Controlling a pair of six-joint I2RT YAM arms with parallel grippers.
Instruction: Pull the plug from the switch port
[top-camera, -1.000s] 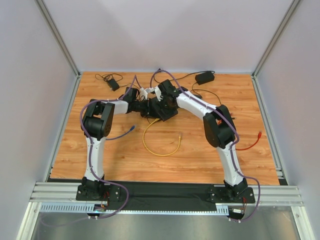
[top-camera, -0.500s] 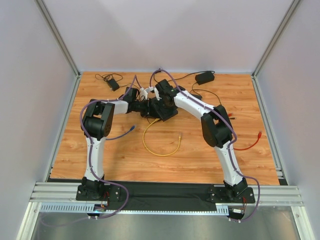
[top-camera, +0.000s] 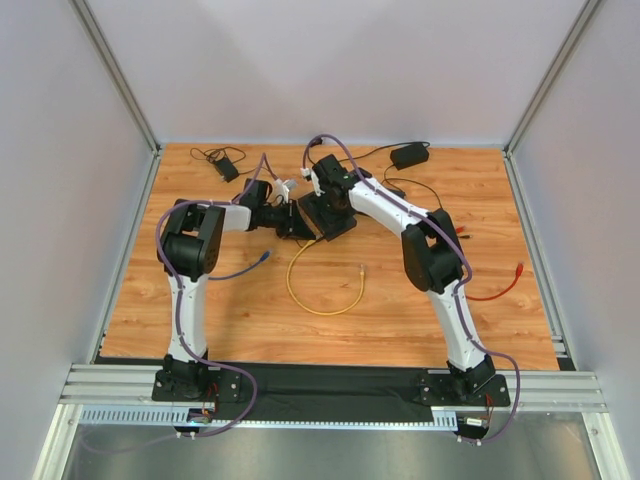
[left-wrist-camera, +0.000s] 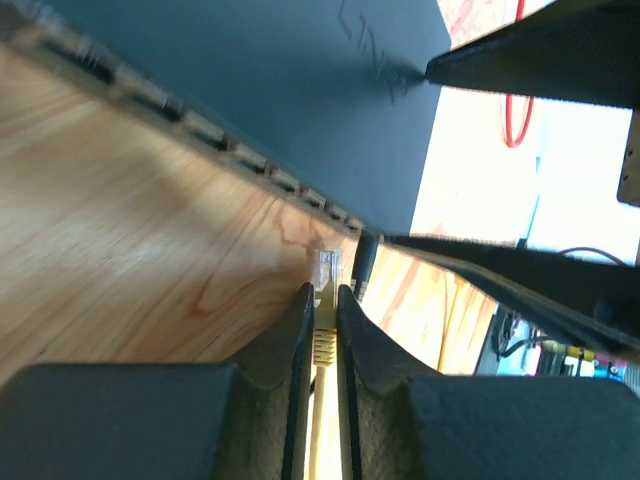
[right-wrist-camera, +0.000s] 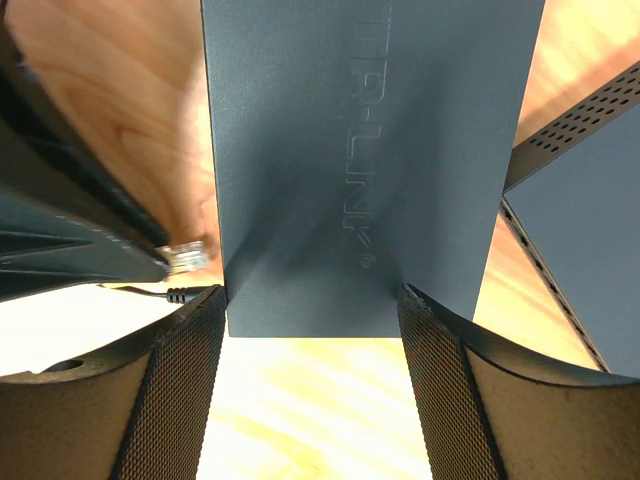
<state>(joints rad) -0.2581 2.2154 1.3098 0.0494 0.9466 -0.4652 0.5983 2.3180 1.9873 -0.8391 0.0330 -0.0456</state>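
Note:
The robot's left gripper needs to release the yellow cable's plug on the table (top-camera: 197, 221) between the smaller adapter and the blue-tipped cable.
The dark grey switch (top-camera: 336, 219) lies at the back middle of the table. My left gripper (top-camera: 300, 229) is just to its left, shut on the plug (left-wrist-camera: 329, 266) of the yellow cable (top-camera: 300, 295). The clear plug tip sticks out past the fingertips with a small gap to the switch's port row (left-wrist-camera: 200, 130), so it is out of the port. My right gripper (right-wrist-camera: 310, 296) is at the switch (right-wrist-camera: 360, 150), one finger at its port edge and the other on its top face. The plug (right-wrist-camera: 186, 257) also shows beside the switch's left edge.
A black barrel lead (left-wrist-camera: 363, 266) enters the switch next to the plug. A power adapter (top-camera: 410, 155) and a smaller one (top-camera: 226, 169) lie at the back. A red cable (top-camera: 500, 290) is right, a blue-tipped cable (top-camera: 262, 258) left. Another vented grey box (right-wrist-camera: 590, 300) sits by the switch.
My left gripper has drawn back to the left with the yellow plug, away from the switch. One of the right gripper's fingers is on the switch's top.

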